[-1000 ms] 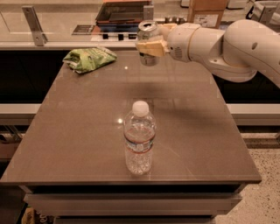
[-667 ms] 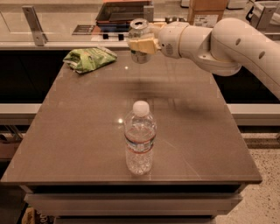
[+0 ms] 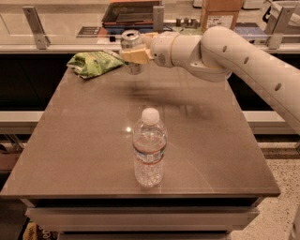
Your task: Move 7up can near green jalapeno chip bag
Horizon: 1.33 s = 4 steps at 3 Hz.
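The robot will use its gripper to stand the 7up can on the table (image 3: 114, 79) against the inner end of the green jalapeno chip bag.
The 7up can (image 3: 131, 41), silver with a pull-tab top, is held in my gripper (image 3: 135, 52) above the far part of the brown table (image 3: 84, 140). The gripper's tan fingers (image 3: 137, 56) are shut around the can's body. The green jalapeno chip bag (image 3: 93, 63), crumpled and flat, lies at the table's far left corner, just left of the can. The can hangs clear of the table surface, a short gap from the bag's right edge. My white arm (image 3: 225, 51) reaches in from the right.
A clear plastic water bottle (image 3: 149, 149) with a white cap stands upright near the table's front middle. A counter with a dark tray (image 3: 131, 11) and a cardboard box (image 3: 220, 14) runs behind the table. Metal brackets (image 3: 35, 21) stand on the counter.
My gripper has carried the can leftward along the far edge of the table, closer to the chip bag. The bottle and the bag have not moved.
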Motion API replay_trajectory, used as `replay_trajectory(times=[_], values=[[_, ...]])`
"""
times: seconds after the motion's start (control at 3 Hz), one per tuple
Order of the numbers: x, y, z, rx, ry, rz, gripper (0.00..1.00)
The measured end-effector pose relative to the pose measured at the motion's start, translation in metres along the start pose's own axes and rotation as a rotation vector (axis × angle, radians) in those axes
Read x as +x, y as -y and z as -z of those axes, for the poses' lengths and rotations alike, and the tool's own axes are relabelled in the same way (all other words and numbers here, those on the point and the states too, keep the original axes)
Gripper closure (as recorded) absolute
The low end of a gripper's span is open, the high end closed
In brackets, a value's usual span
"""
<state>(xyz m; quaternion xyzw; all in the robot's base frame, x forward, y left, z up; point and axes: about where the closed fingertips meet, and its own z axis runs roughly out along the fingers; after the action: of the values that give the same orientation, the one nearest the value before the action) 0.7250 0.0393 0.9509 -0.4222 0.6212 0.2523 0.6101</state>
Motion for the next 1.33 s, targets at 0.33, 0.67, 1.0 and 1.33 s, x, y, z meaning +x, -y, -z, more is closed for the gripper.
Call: replay_trajectory(times=[0.33, 0.67, 1.0, 1.33], values=[[0.018, -0.009, -0.024, -0.010, -0.001, -0.027, 1.00], [0.030, -0.018, -0.046, -0.028, -0.016, -0.041, 1.00], [0.039, -0.022, -0.065, -0.049, -0.034, -0.057, 1.00], [0.044, -0.020, -0.081, -0.070, -0.041, -0.072, 1.00]])
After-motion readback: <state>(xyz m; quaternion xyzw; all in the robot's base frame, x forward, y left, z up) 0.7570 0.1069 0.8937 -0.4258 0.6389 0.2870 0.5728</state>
